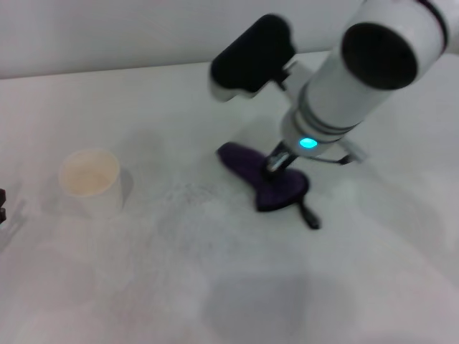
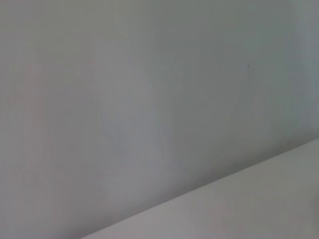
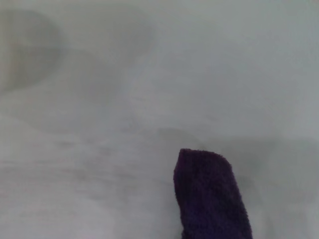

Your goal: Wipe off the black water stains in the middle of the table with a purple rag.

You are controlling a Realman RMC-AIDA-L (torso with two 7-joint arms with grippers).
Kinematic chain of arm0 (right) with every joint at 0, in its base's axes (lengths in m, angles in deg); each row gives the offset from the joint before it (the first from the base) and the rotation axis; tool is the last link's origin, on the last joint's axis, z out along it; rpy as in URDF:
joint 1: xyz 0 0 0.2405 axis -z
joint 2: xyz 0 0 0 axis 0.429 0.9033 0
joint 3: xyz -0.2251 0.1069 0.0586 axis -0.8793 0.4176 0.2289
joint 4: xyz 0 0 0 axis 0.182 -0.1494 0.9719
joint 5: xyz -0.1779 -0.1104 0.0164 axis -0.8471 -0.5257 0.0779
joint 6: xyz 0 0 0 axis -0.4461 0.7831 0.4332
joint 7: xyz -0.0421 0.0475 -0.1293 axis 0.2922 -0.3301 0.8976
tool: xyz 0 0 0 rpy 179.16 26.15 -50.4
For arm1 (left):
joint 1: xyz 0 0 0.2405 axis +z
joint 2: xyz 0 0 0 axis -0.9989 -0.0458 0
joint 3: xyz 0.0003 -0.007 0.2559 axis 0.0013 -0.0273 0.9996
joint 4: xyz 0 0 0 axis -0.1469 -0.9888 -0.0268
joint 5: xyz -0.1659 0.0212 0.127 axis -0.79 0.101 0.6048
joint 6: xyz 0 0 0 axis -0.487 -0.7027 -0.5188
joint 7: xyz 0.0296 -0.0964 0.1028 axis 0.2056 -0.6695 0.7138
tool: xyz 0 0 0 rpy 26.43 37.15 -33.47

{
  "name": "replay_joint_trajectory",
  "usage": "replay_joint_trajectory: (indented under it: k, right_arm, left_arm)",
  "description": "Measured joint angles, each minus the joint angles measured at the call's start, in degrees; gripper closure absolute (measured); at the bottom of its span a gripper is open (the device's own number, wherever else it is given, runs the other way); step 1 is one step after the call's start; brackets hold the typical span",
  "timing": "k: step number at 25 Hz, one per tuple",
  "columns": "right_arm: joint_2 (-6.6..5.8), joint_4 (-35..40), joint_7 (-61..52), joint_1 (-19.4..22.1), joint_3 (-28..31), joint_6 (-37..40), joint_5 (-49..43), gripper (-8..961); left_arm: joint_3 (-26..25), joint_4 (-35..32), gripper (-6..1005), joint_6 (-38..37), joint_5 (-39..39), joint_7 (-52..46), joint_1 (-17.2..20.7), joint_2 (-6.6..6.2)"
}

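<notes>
Next, my right gripper lets go of the purple rag on the bare table (image 1: 344, 158) beneath my arm, away from the paper cup.
The purple rag (image 1: 269, 179) lies flat on the white table (image 1: 143, 287), right of the middle, with its thin black strip (image 1: 308, 215) trailing toward the near right. My right gripper (image 1: 277, 163) comes down from above onto the rag's middle and is shut on it. The rag's end also shows in the right wrist view (image 3: 209, 194). No dark blot shows; only faint grey speckles (image 1: 190, 197) mark the table left of the rag. A small dark part of my left gripper (image 1: 2, 204) shows at the far left edge.
A cream paper cup (image 1: 90, 179) stands upright at the left, well apart from the rag. It shows as a dim shape in the right wrist view (image 3: 25, 50). The left wrist view shows only a plain wall and a table edge (image 2: 249, 199).
</notes>
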Motion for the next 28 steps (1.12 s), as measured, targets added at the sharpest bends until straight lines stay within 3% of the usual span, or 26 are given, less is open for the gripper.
replay_joint_trajectory:
  k: [4,5,11,16,23,28]
  right_arm:
    - [-0.25,4.95,2.64,5.38,8.26,-4.86,-6.76,851]
    - [-0.26,7.13,4.56,7.84,12.61,-6.56,-8.66,850]
    - [-0.39,9.11,9.55,11.80,22.29,-8.17,-9.34,848]
    - [-0.34,6.42,13.63,12.88,27.09,-6.04,-7.97,845]
    - [-0.33,-1.04,18.25,11.01,32.62,-4.78,-4.72,842]
    - [-0.33,-0.91,24.48,12.09,38.19,-4.23,1.82,839]
  left_arm:
    - [-0.14,-0.06,112,-0.02,0.00,-0.03,-0.35,0.00]
    - [-0.14,-0.06,112,-0.01,0.01,-0.03,-0.50,0.00]
    - [-0.14,-0.46,111,-0.07,0.13,-0.05,-1.11,0.07]
    - [-0.14,-0.53,111,-0.12,0.15,-0.03,-2.01,0.09]
    - [-0.13,-0.32,111,-0.32,0.07,-0.01,-3.85,0.10]
    - [-0.18,-0.68,111,-0.35,-0.15,-0.01,-4.54,0.02]
